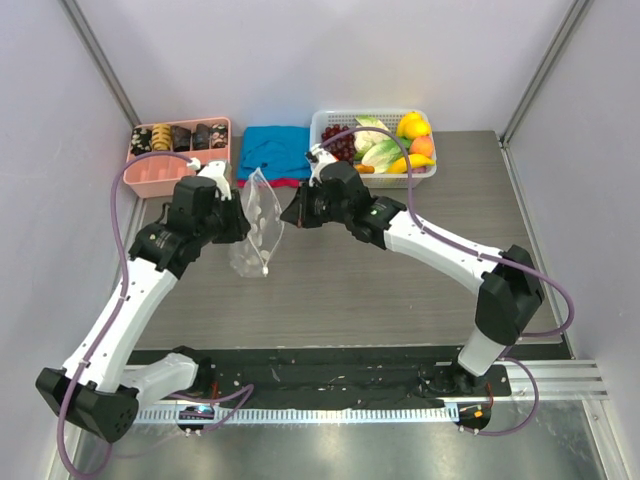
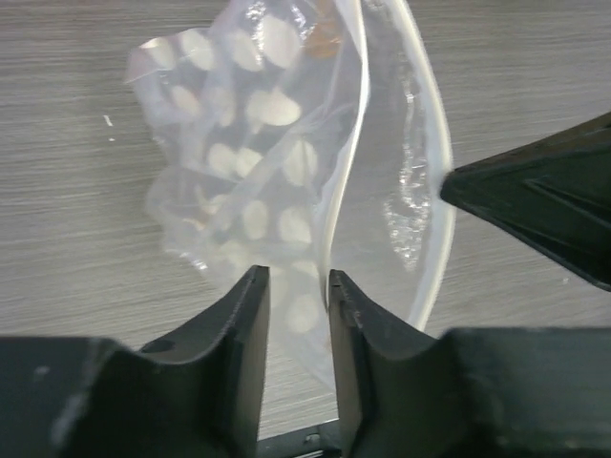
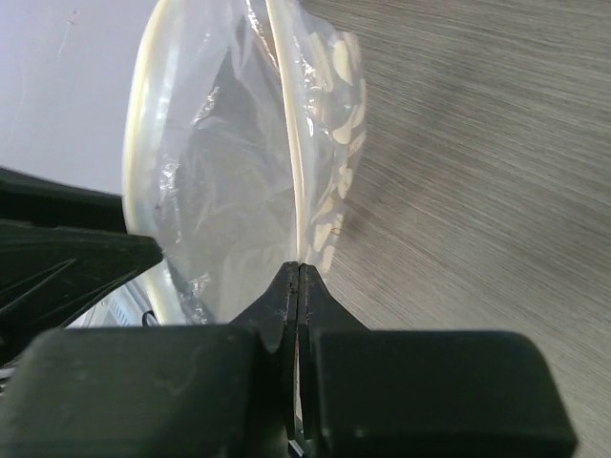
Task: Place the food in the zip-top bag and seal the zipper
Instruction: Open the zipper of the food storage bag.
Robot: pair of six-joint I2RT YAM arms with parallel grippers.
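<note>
I should close my left gripper on the part of the bag [image 2: 326,256] between its fingers before my right gripper gets food, because only my right gripper is holding the outer part of the zip-top bag.
The clear dotted zip-top bag [image 1: 258,228] hangs between my two grippers above the table, its mouth spread wide. My right gripper [image 1: 291,214] is shut on one zipper strip [image 3: 292,162] at its tips [image 3: 299,272]. My left gripper [image 1: 243,226] has its jaws apart [image 2: 293,281], and the other strip [image 2: 341,191] and bag film [image 2: 248,172] pass between them. The right gripper's dark tip [image 2: 535,200] touches the outer strip. The food [image 1: 395,145], lettuce with yellow and orange fruits, lies in the white basket at the back right.
The white lattice basket [image 1: 320,125] also holds dark grapes. A pink tray [image 1: 160,178] with rolled-up dark and yellow socks stands at the back left. A blue cloth [image 1: 275,150] lies between them. Grey walls close in both sides.
</note>
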